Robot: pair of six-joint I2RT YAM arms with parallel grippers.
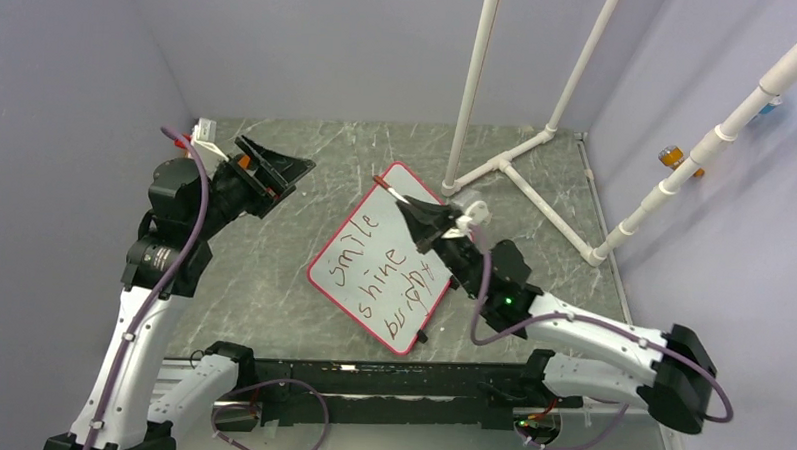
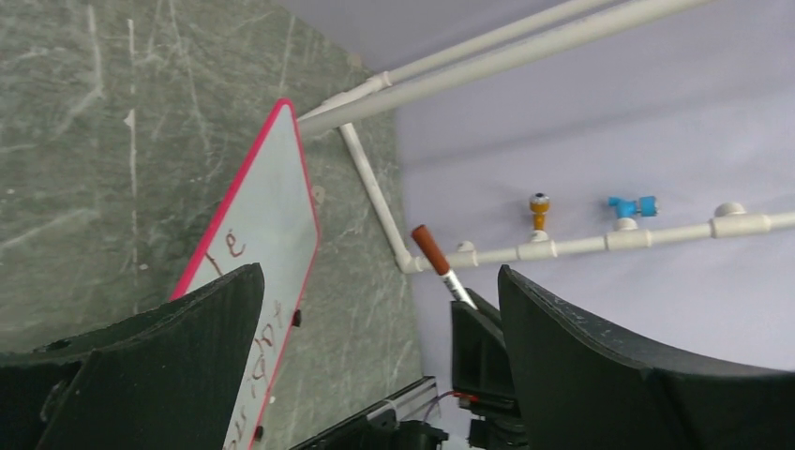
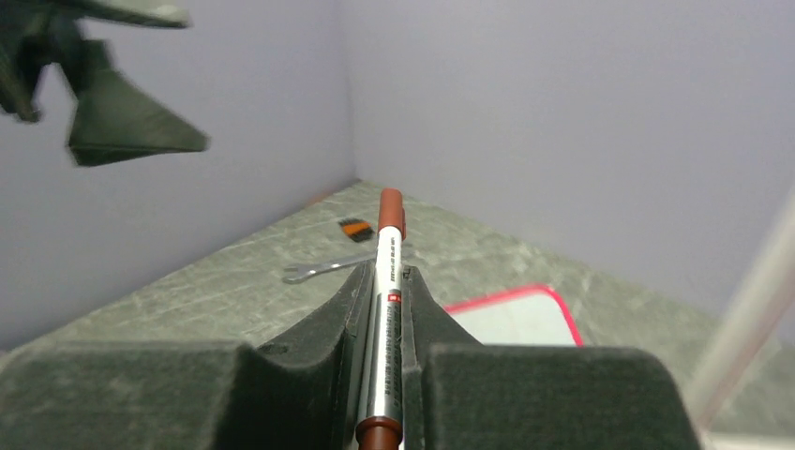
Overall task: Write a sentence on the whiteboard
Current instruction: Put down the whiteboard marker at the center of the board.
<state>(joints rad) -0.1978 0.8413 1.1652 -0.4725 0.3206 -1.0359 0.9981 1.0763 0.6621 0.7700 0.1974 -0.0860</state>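
Next, I set the brown-ended marker down on the grey table [image 1: 471,298], next to the black clip of the whiteboard that is closest to my right gripper.
The whiteboard [image 1: 345,275] lies tilted on the grey table, white with a red-pink rim. The sentence [image 1: 388,270] runs across it in dark reddish-brown lines; "smile" and "shine" are readable, the third word is a scrawl. My right gripper [image 1: 415,212] hovers over the board's far corner, shut on a silver marker [image 1: 388,188] with a reddish-brown cap. The right wrist view shows that marker [image 3: 387,272] pinched between the fingers [image 3: 319,328]. My left gripper [image 1: 288,174] hangs open and empty to the left of the board, raised off the table. Its wrist view shows the whiteboard [image 2: 267,202] and the marker [image 2: 433,253].
A white pipe frame [image 1: 522,159] stands at the back right, with orange [image 2: 539,208] and blue [image 2: 626,205] fittings on the wall pipe. A small wrench [image 3: 323,270] and an orange-black piece [image 3: 352,227] lie at the far left of the table. Walls close in on three sides.
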